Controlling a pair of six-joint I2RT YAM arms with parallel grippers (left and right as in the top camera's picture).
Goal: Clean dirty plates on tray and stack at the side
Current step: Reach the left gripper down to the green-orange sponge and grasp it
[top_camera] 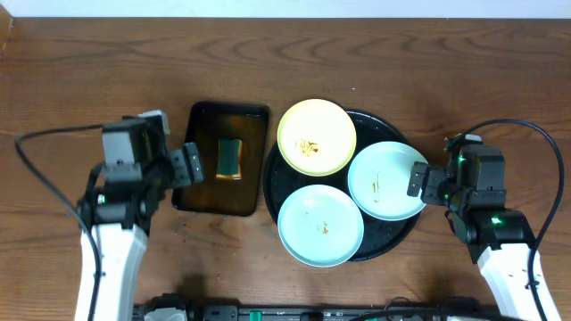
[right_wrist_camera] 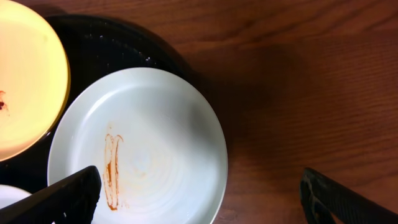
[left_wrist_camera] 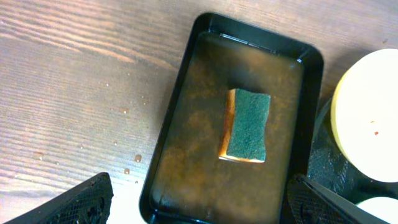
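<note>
The green and yellow sponge in the rectangular dark tray will have my left gripper close on the middle [top_camera: 229,159] [left_wrist_camera: 245,126] of it, squeezing its long sides together.
Three plates sit on the round black tray [top_camera: 272,178]. The pale yellow plate [top_camera: 316,135] lies at the back with brown specks. A mint-white plate [top_camera: 386,180] lies at the right with an orange-brown smear [right_wrist_camera: 112,169]. A second mint-white plate [top_camera: 320,225] lies at the front. My right gripper [top_camera: 426,183] is open, its fingers either side of the right plate's outer rim [right_wrist_camera: 198,198]; the plate [right_wrist_camera: 140,149] fills the lower left of the right wrist view, with bare wood at the right. My left gripper [top_camera: 186,165] is open and empty above the left edge of the rectangular tray [left_wrist_camera: 198,208].
A rectangular dark tray [top_camera: 201,196] with brownish water holds a green and yellow sponge [top_camera: 231,158], left of the round tray; the sponge also shows in the left wrist view [left_wrist_camera: 246,126]. Water drops lie on the wood [left_wrist_camera: 137,158]. Brown wooden table all round.
</note>
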